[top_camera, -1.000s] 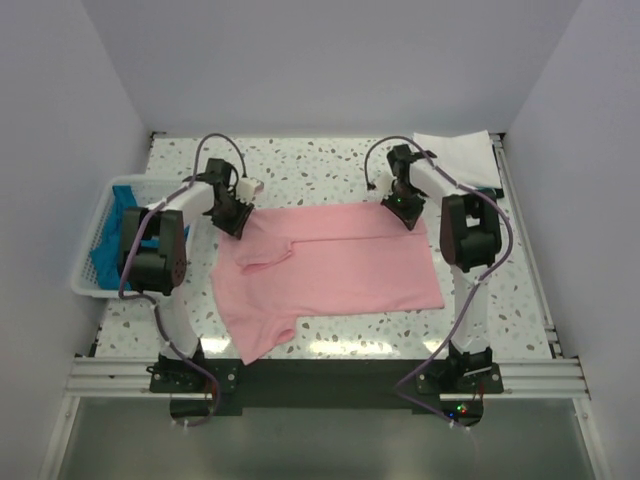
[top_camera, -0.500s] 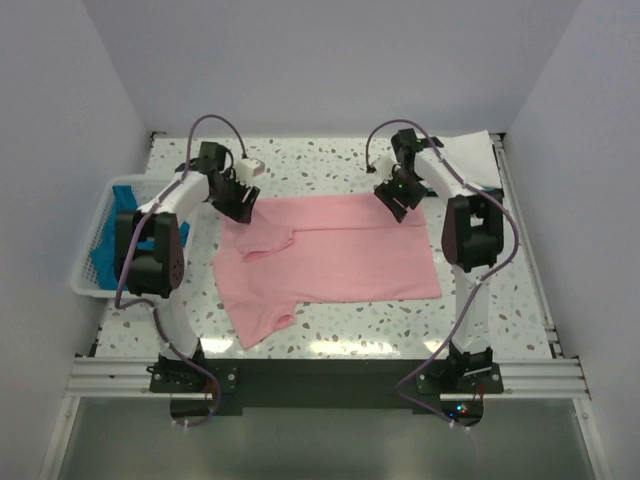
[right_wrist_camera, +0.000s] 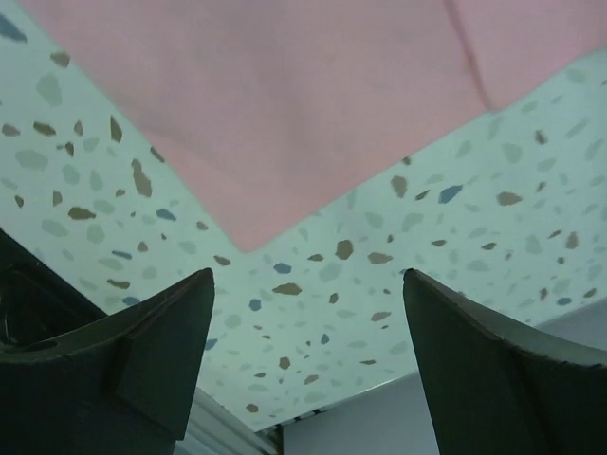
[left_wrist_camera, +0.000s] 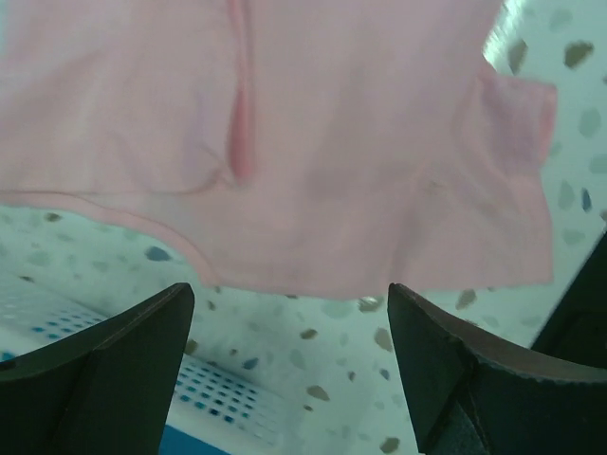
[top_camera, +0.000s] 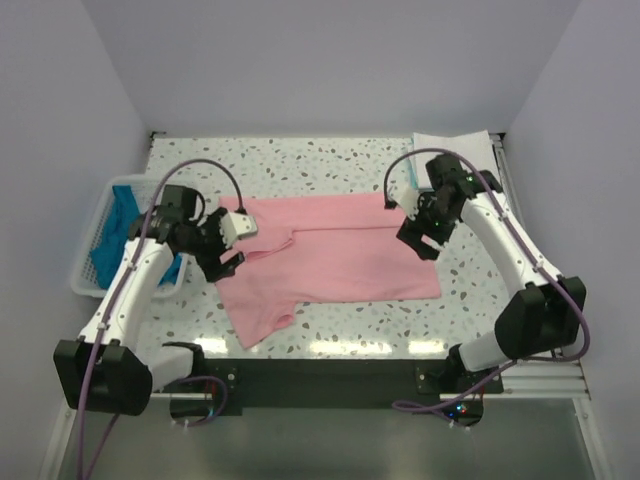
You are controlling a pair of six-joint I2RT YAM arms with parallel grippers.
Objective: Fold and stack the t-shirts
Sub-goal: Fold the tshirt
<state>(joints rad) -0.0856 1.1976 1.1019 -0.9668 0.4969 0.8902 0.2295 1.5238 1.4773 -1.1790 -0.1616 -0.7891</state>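
I should next close my left gripper on the near sleeve's basket-side edge [top_camera: 233,321] [left_wrist_camera: 434,286], short of the stitched end, to fold the light pink t-shirt.
A light pink t-shirt [top_camera: 340,255] lies flat across the middle of the table, one sleeve folded over its left part and another sticking out at the near left. My left gripper [top_camera: 222,258] hovers just off the shirt's left edge, open and empty. In the left wrist view the pink t-shirt [left_wrist_camera: 313,142] fills the upper half beyond the open gripper [left_wrist_camera: 289,313]. My right gripper [top_camera: 420,238] hangs open over the shirt's right edge. In the right wrist view a corner of the pink t-shirt [right_wrist_camera: 285,95] lies ahead of that gripper [right_wrist_camera: 308,294]. A white t-shirt [top_camera: 455,150] lies at the back right.
A white lattice basket [top_camera: 88,275] stands at the left table edge with teal-blue t-shirts [top_camera: 112,230] in it; its rim [left_wrist_camera: 218,398] shows below my left gripper. Walls close in the table at the back and on both sides.
Both grippers have opened and let go of the pink shirt's far edge, then pulled back toward me and outward. The shirt now rests flat, slightly farther back than a second ago.
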